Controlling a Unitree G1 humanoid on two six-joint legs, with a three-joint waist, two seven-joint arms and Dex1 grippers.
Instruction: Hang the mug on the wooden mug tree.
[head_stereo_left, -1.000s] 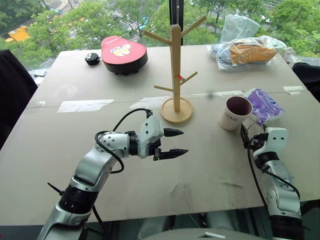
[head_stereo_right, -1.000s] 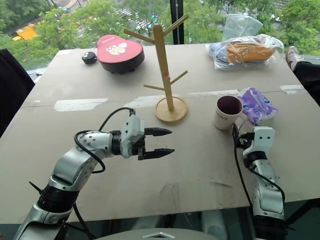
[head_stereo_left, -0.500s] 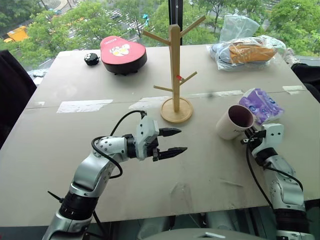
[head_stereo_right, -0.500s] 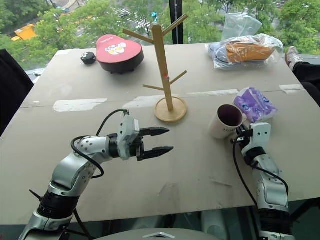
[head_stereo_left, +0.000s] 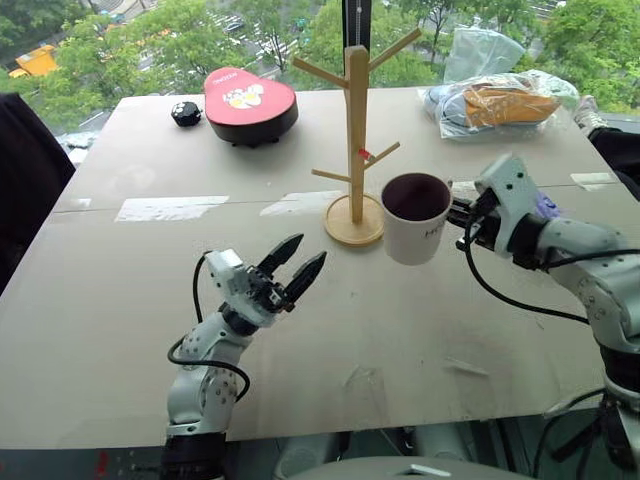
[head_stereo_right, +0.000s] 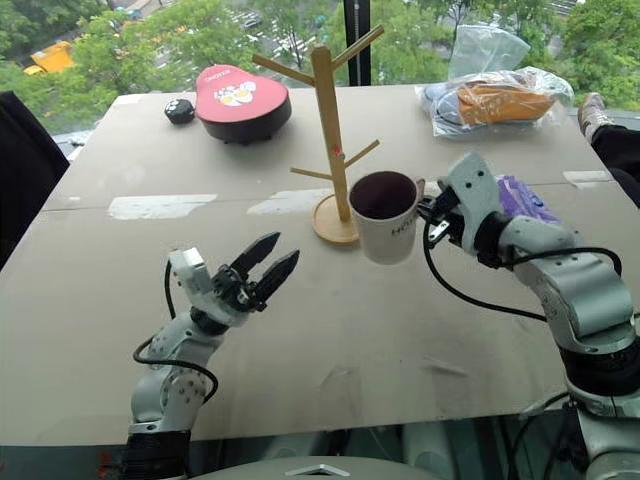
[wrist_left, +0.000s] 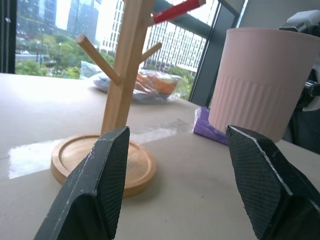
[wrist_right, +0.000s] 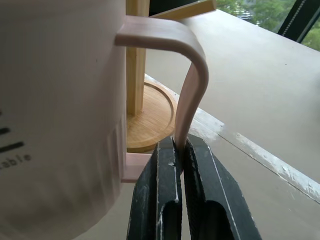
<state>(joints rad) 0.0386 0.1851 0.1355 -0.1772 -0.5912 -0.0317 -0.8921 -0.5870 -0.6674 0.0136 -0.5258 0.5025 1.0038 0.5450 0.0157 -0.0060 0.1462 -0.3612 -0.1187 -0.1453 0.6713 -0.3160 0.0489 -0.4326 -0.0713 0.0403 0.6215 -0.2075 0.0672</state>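
Note:
The mug, now hanging upright above the table, will be let go by my right gripper on the tree's peg with the red mark (head_stereo_left: 357, 193), which is well above the round base.
The cream-white mug (head_stereo_left: 415, 218), dark maroon inside, hangs upright above the table, just right of the wooden mug tree (head_stereo_left: 355, 130) and in front of its round base (head_stereo_left: 350, 232). My right gripper (wrist_right: 179, 150) is shut on the mug's handle (wrist_right: 192, 85) and comes in from the right (head_stereo_left: 462, 215). The tree stands upright mid-table with slanted pegs and a small red mark. My left gripper (head_stereo_left: 305, 255) is open and empty, low over the table to the left of the mug, pointing up toward the tree. In the left wrist view, the tree and mug show between its fingers (wrist_left: 100, 190).
A red heart-shaped box (head_stereo_left: 250, 100) and a small black object (head_stereo_left: 185, 115) sit at the back left. Plastic bags (head_stereo_left: 500, 100) lie at the back right, and a purple packet (head_stereo_right: 525, 195) lies behind my right arm. Tape strips (head_stereo_left: 165, 210) cross the table.
My right gripper shut on the mug's handle, lifted the mug off the table and carried it left, up to the tree. My left arm drew back left, and its gripper now tilts upward.

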